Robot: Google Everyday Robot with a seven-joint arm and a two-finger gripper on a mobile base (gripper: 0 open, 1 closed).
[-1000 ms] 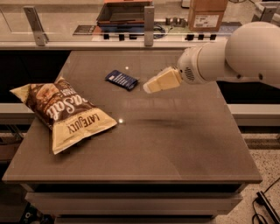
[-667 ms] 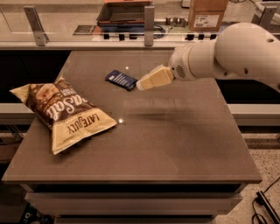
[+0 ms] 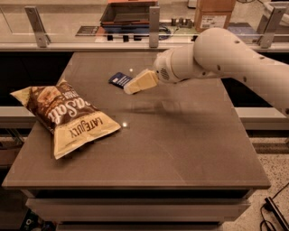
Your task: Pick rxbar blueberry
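Note:
Next, my gripper closes on the middle of the rxbar blueberry [image 3: 123, 81]. Both ends of the dark blue wrapper will stay sticking out beside my fingers.
The rxbar blueberry [image 3: 119, 80] is a small flat bar in a dark blue wrapper with white text. It lies flat on the brown table [image 3: 180, 149], toward the far middle. My gripper [image 3: 131, 88], cream-coloured, comes in from the right on the white arm [image 3: 226, 56]. Its tips are over the bar's right end and cover part of it. It does not touch the bar yet.
A large brown and cream chip bag [image 3: 67, 115] lies on the left side of the table. Behind the table runs a counter with metal posts [image 3: 154, 20], a dark tray [image 3: 128, 13] and a cardboard box [image 3: 214, 12].
The gripper and arm have moved left and slightly toward the bar, from beside it to over its right end. The bar and the chip bag have not moved.

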